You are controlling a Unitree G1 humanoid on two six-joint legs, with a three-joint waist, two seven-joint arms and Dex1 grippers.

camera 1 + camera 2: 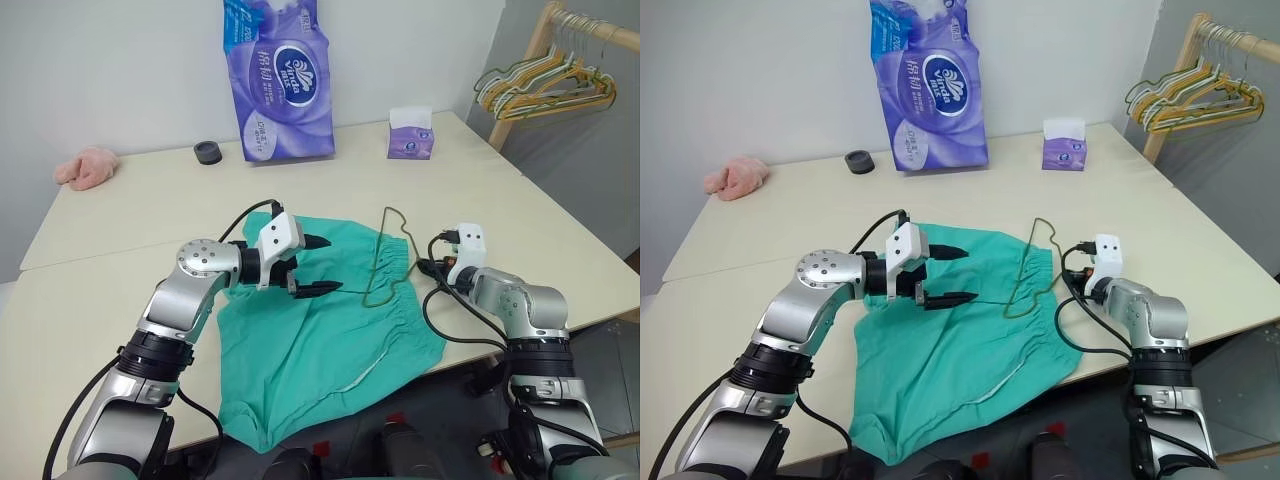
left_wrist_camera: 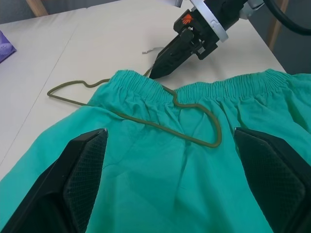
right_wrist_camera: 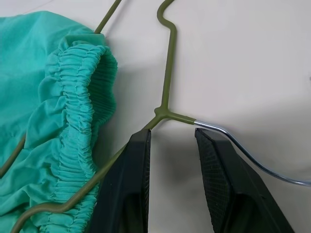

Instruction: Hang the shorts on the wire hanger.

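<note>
The hanger's neck is past my right gripper's fingertips, with a wire arm outside its finger. Next, I back off, open wider and grip that wire arm [image 3: 118, 155].
The teal-green shorts [image 1: 320, 350] lie spread flat on the table, gathered waistband toward my right arm. On the waistband rests the olive wire hanger [image 1: 377, 262], its hook end lying out on the bare table. My left gripper [image 1: 330, 265] hovers open over the middle of the shorts, nothing between its fingers. My right gripper [image 3: 171, 133] is low at the table beside the waistband, its fingers parted a little. The hanger's neck [image 3: 167, 73] lies just past the fingertips. One wire arm runs along the left finger [image 3: 133, 174]; nothing sits between the fingers.
At the back of the table [image 1: 140, 215] stand a large purple tissue pack [image 1: 280, 85], a small purple tissue box [image 1: 411, 135] and a black round object [image 1: 208, 152]. A pink cloth lump [image 1: 88, 167] lies far left. A wooden rack with several hangers [image 1: 545, 85] stands at the right.
</note>
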